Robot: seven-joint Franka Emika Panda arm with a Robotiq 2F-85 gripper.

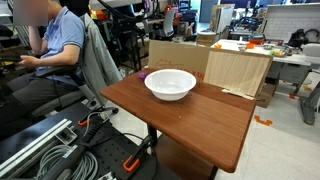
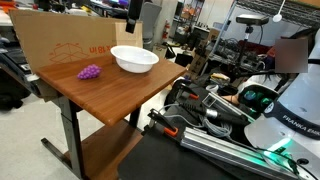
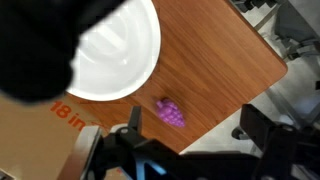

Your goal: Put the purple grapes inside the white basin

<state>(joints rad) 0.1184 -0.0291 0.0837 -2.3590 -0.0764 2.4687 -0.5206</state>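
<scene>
The robot's gripper should next move down to the middle of the purple grapes (image 1: pixel 142 75) (image 3: pixel 170 112) next to the white basin and close there.
The purple grapes (image 2: pixel 90 72) lie on the wooden table (image 2: pixel 110 95), a short way from the white basin (image 2: pixel 134 58) and apart from it. In an exterior view the grapes (image 1: pixel 143 73) peek out just behind the basin (image 1: pixel 170 84). In the wrist view the basin (image 3: pixel 115 50) is at the upper left and the grapes (image 3: pixel 170 113) lie below it. My gripper (image 3: pixel 197 118) is open and empty, well above the table. The grapes show between its fingers, nearer one of them.
A cardboard box (image 2: pixel 60 40) stands along the table's back side and also shows in an exterior view (image 1: pixel 210 65). A seated person (image 1: pixel 55 40) is near one end of the table. Cables and metal rails (image 1: pixel 50 145) lie on the black platform beside the table. The table edge (image 3: pixel 235 105) is close to the grapes.
</scene>
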